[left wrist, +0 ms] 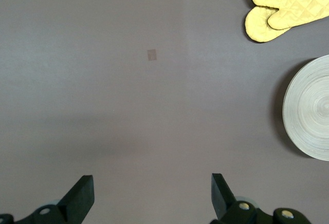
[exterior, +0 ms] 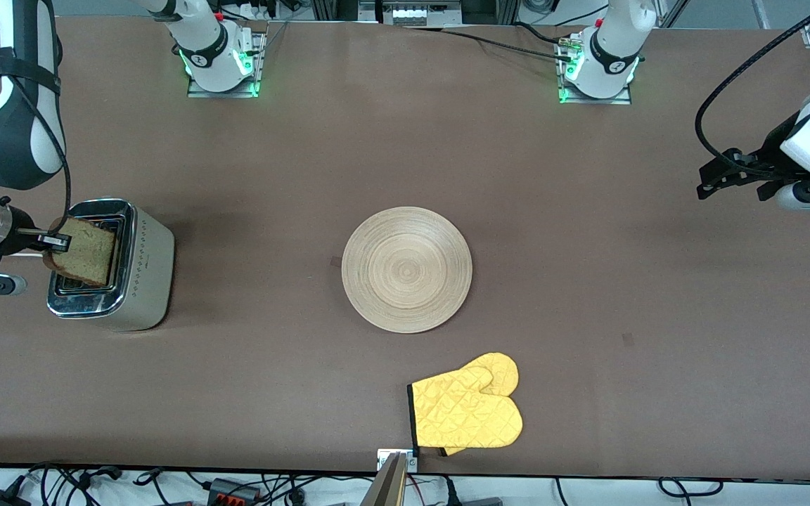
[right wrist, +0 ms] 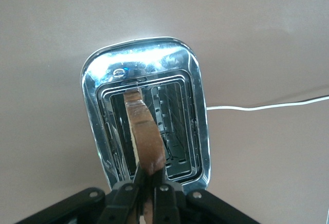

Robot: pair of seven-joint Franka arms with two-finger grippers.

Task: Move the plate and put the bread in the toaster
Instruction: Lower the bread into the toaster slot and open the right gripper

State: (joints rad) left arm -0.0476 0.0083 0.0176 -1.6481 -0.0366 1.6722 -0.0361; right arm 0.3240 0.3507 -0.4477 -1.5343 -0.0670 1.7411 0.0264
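Note:
I need to use my right gripper to let go of the bread in the toaster slot farther from the white cord (exterior: 100, 250) (right wrist: 127, 135).
The toaster (exterior: 141, 267) stands at the right arm's end of the table, chrome top up. My right gripper (exterior: 59, 241) is shut on the bread (exterior: 88, 251), a brown slice held on edge, tilted, over the toaster's slots. In the right wrist view the bread (right wrist: 144, 134) hangs from the gripper (right wrist: 149, 179) with its lower edge at one slot of the toaster (right wrist: 193, 126). The wooden plate (exterior: 406, 269) lies in the middle of the table, also in the left wrist view (left wrist: 308, 111). My left gripper (exterior: 718, 184) is open and empty, waiting above the left arm's end of the table.
A yellow oven mitt (exterior: 468, 411) lies nearer to the front camera than the plate, by the table edge; it also shows in the left wrist view (left wrist: 280, 3). The toaster's white cord (right wrist: 267, 106) runs over the table beside it.

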